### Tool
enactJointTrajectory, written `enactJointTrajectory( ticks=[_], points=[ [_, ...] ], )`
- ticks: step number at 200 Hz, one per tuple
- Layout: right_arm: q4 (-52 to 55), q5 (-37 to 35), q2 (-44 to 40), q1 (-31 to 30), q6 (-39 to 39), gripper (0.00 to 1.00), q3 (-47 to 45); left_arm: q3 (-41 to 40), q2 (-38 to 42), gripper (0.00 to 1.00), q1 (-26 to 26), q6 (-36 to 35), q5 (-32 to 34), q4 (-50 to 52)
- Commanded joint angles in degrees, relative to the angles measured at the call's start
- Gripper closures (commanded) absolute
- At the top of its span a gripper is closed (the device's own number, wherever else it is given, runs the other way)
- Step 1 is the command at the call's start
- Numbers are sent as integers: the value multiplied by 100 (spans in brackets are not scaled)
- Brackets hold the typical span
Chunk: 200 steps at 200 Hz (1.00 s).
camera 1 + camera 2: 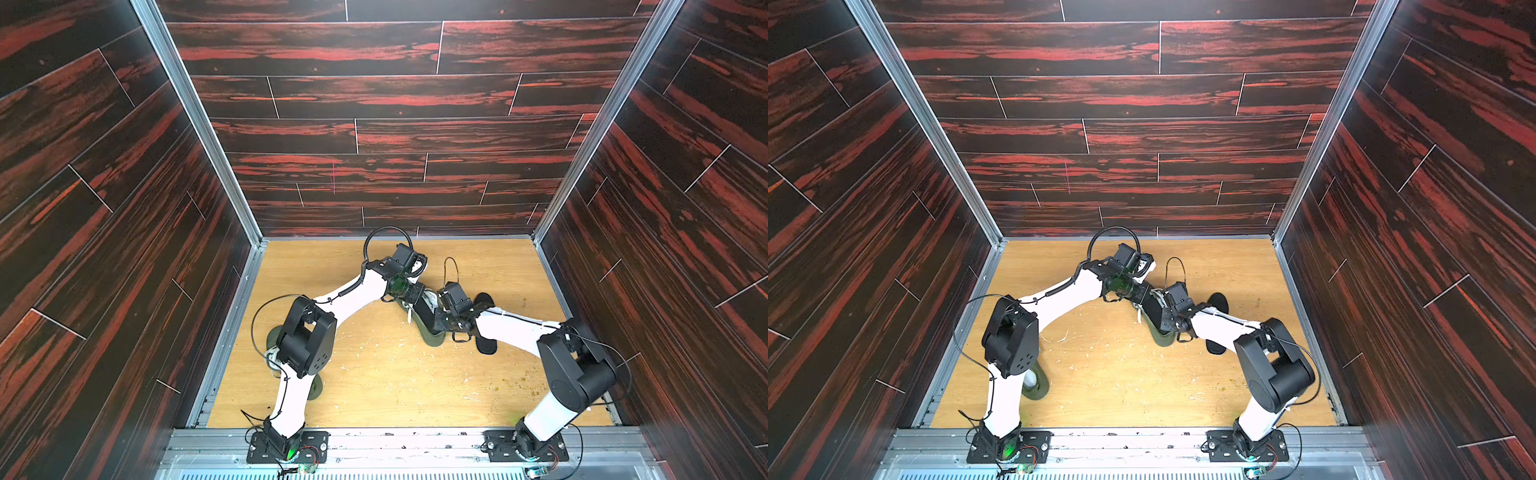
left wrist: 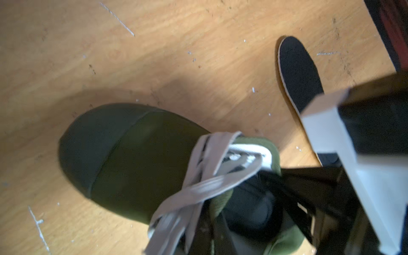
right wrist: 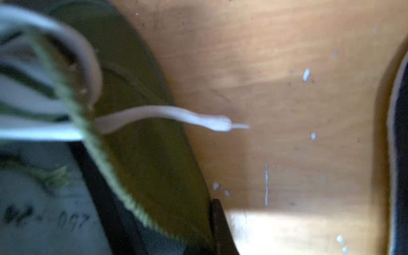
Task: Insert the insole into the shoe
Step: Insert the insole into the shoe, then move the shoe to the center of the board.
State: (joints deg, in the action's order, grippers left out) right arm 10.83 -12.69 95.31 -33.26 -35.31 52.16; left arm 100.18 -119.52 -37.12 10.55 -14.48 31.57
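Note:
Next, my right gripper releases its hold and leaves the olive-green shoe on the table (image 1: 446,274), in between the black insole and the back wall.
The olive-green shoe (image 1: 433,337) with white laces (image 2: 212,167) stands mid-table in both top views, its toe toward the back (image 1: 1161,337). The black insole (image 1: 487,347) lies flat on the table right of it, partly under my right forearm, and shows in the left wrist view (image 2: 298,72). My right gripper (image 1: 434,322) is shut on the shoe's side wall (image 3: 159,167), with one black finger (image 3: 220,227) on the outside. My left gripper (image 1: 415,296) hangs over the laces and tongue; its jaws are close together. Inside the shoe is a dark hollow (image 2: 254,207).
A second green shoe (image 1: 316,388) sits partly hidden under my left arm near the front left (image 1: 1038,384). The wooden table (image 1: 374,374) is boxed in by dark panelled walls on three sides. A loose lace end (image 3: 216,124) hangs over the shoe's side.

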Motion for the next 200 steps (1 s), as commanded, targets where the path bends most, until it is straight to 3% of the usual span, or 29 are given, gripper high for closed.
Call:
enactJointTrajectory(
  ticks=[1,31,56,122,157,200],
  points=[
    [-283,97,-164,-31,-759,93,-132,395,-31,81,-64,227,134,81],
    [-264,64,13,-32,-972,92,-4,549,86,62,-65,458,164,416],
    [-309,19,91,-30,-1180,92,62,418,531,55,-64,728,268,502],
    [-72,-539,257,140,-1639,92,635,-433,1708,50,292,1830,2339,564],
    [-101,-454,487,615,-1802,92,941,-945,2059,50,623,2122,2704,618],
    [-24,-404,826,1232,-1445,92,1549,-1471,2334,50,833,2195,2898,659]
  ],
)
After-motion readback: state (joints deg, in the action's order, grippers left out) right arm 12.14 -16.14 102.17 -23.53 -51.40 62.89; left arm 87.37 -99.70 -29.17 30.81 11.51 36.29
